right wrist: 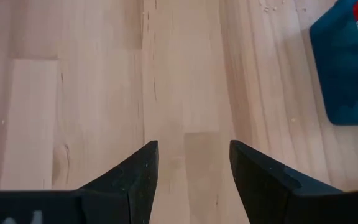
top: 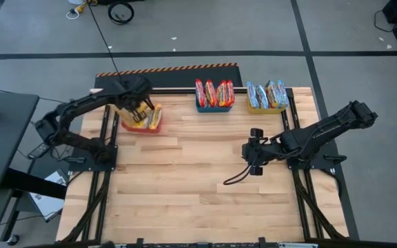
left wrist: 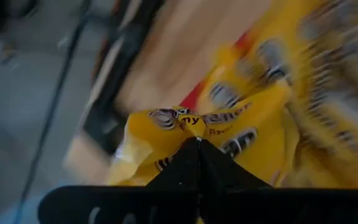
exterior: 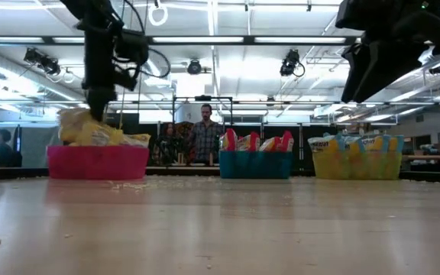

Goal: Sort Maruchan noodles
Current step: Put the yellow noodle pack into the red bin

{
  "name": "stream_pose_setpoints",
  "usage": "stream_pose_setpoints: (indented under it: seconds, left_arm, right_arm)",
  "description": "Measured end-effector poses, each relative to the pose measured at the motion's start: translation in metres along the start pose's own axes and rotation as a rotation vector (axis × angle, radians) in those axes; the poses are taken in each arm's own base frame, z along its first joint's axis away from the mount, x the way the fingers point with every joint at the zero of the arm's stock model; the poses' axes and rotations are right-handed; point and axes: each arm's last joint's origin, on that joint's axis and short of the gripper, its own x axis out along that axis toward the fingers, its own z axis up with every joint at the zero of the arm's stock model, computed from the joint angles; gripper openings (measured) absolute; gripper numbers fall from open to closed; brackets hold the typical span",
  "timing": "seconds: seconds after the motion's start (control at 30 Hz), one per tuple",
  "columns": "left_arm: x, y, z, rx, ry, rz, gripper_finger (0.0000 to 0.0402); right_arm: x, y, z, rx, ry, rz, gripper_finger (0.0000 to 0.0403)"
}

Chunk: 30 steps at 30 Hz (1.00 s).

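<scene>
Next, I will drag the red bin along with the yellow packet toward the table's middle (top: 165, 162), and release the packet with my left gripper there.
My left gripper (top: 138, 110) is over the red bin (top: 143, 128) at the table's far left, shut on a yellow noodle packet (left wrist: 160, 146). More yellow packets (top: 155, 117) stand in that bin. Red packets (top: 214, 91) stand on edge in the blue bin (top: 214, 107). Pale blue-silver packets (top: 267, 94) fill the yellow bin (top: 267, 108). My right gripper (right wrist: 194, 149) hangs open above bare wood at mid-right, with nothing between its fingers. My left gripper pinches a crinkled edge of the yellow packet (left wrist: 194, 126) (exterior: 79, 126) between its two fingertips, coming from above and slanting down. The packet hangs below the fingers at the red bin's rim. Whether its lower end rests on the packets in the bin, I cannot tell.
The three bins stand in a row along the table's far edge. The wooden tabletop (top: 198, 193) in front of them is bare. People stand in the room beyond the table (exterior: 205, 137). A dark cable (top: 236, 178) trails from my right arm over the table.
</scene>
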Motion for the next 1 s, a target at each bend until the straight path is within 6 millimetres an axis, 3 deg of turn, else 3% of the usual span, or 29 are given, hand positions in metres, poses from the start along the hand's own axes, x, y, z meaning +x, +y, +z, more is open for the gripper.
stream_pose_setpoints:
  seconds: [0.23,0.43,0.53,0.7,0.87,1.0]
  left_arm:
    - [-0.027,-0.054,0.015,0.104,-0.211,-0.282,0.0001]
    - [-0.057,-0.101,0.010,0.251,-0.321,-0.483,0.0001]
    - [-0.075,-0.108,0.004,0.305,-0.327,-0.525,0.0001]
    - [-0.101,-0.102,-0.008,0.379,-0.315,-0.625,0.0000]
    - [-0.113,-0.103,-0.014,0.485,-0.370,-0.820,0.0000]
    - [-0.110,-0.113,-0.019,0.655,-0.426,-0.827,0.0000]
  right_arm:
    - [0.000,0.000,-0.001,-0.004,0.007,-0.002,0.0203]
    - [0.000,0.000,-0.001,-0.007,0.007,-0.002,0.0203]
    - [0.000,0.000,-0.001,-0.007,0.007,-0.003,0.0203]
    - [0.000,0.000,-0.001,0.002,0.009,-0.003,0.0203]
    - [0.000,0.000,-0.001,0.031,0.014,-0.004,0.0203]
    - [0.000,0.000,-0.002,0.060,0.017,-0.005,0.0203]
